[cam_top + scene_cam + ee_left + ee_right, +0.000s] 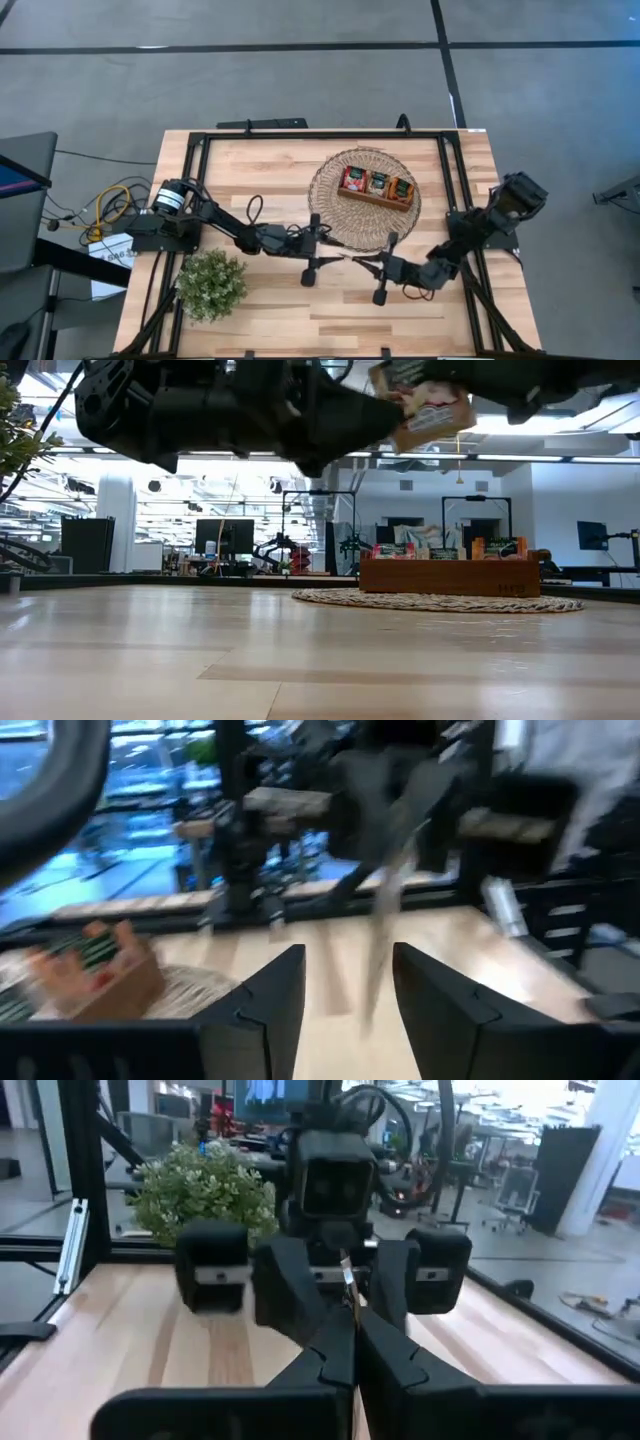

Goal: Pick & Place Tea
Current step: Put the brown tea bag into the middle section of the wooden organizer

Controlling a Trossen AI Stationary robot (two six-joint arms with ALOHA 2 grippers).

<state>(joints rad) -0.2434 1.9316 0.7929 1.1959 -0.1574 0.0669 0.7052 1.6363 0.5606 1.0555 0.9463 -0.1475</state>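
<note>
The sachet's side edge has my right gripper level on it, so next my left gripper takes the sachet's free edge (400, 438) before my right gripper takes a new grip from above for the tray.
A tea sachet (425, 410) hangs in the air over the middle of the table, between my two grippers, which face each other at one level. My right gripper (352, 1335) is shut on it. My left gripper (350, 980) is open. Its two fingers stand on either side of the edge-on sachet (383, 910), and a gap shows on each side. Seen from above, the left gripper (335, 253) and the right gripper (362, 262) nearly meet in front of the round mat. More sachets stand in the wooden tray (378, 187). My right gripper pinches the sachet between its two shut fingers, at the edge (347, 1295) nearest to it. The fingers lie level and come from the table's right side. The sachet stands on edge, sticks out past the fingertips toward the left gripper, and is lifted clear of the table.
The tray sits on a round woven mat (330, 210) toward the far side. A bushy potted plant (210, 285) stands near the left front, beside the left arm's base. A black frame (300, 135) runs around the table's edges. Bare wood lies below the grippers.
</note>
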